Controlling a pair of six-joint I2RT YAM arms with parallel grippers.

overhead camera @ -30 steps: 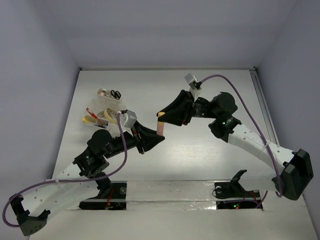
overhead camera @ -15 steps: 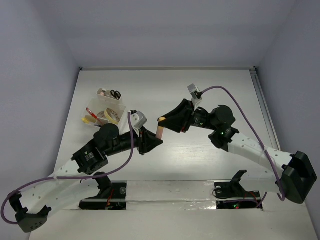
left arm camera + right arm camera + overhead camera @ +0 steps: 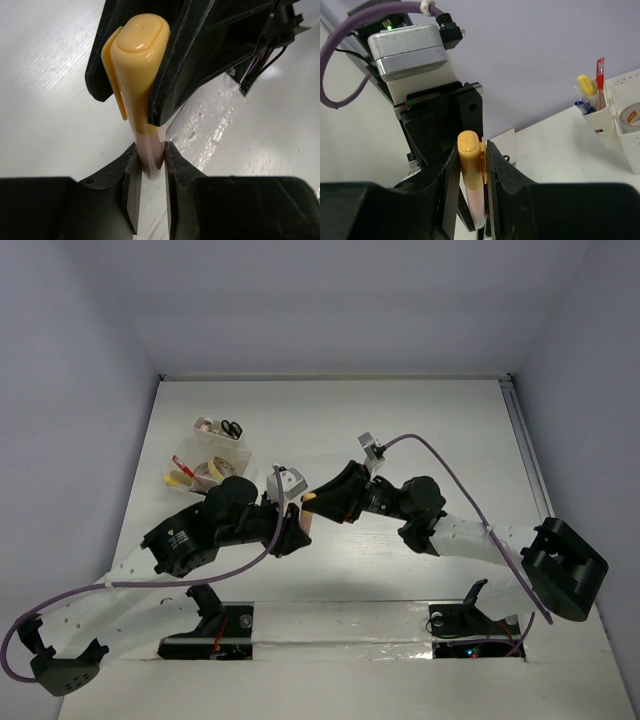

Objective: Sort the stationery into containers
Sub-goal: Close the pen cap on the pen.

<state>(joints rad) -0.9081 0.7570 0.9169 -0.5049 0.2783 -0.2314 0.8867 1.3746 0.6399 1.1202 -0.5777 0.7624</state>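
Observation:
My left gripper is holding the highlighter pen by the lower end of the pen's body. It should open, back away and grip it again nearer the pen's cap (image 3: 137,107).
A highlighter pen (image 3: 307,512) with an orange-yellow cap (image 3: 139,60) and a pale pink barrel hangs above the table between both arms. My left gripper (image 3: 150,156) is shut on the barrel's lower end. My right gripper (image 3: 471,159) is shut on the cap (image 3: 469,150). In the top view the left gripper (image 3: 296,528) and the right gripper (image 3: 314,500) meet tip to tip at the pen. The whitish divided container (image 3: 216,446) stands at the back left, well apart from both grippers, holding black-handled scissors (image 3: 231,427), a tape roll (image 3: 211,469) and a red pen (image 3: 184,464).
In the right wrist view the container's pen compartment (image 3: 598,114) holds red, yellow and blue pens, with a tape roll (image 3: 631,116) beside it. The purple cables (image 3: 262,540) of both arms loop over the table. The table's right rail (image 3: 526,455) runs along its edge.
The right arm has shifted left and toward the near edge, while the left arm's wrist has moved right, with the pen between them. The right arm has folded lower and its wrist has drawn closer to the left gripper.

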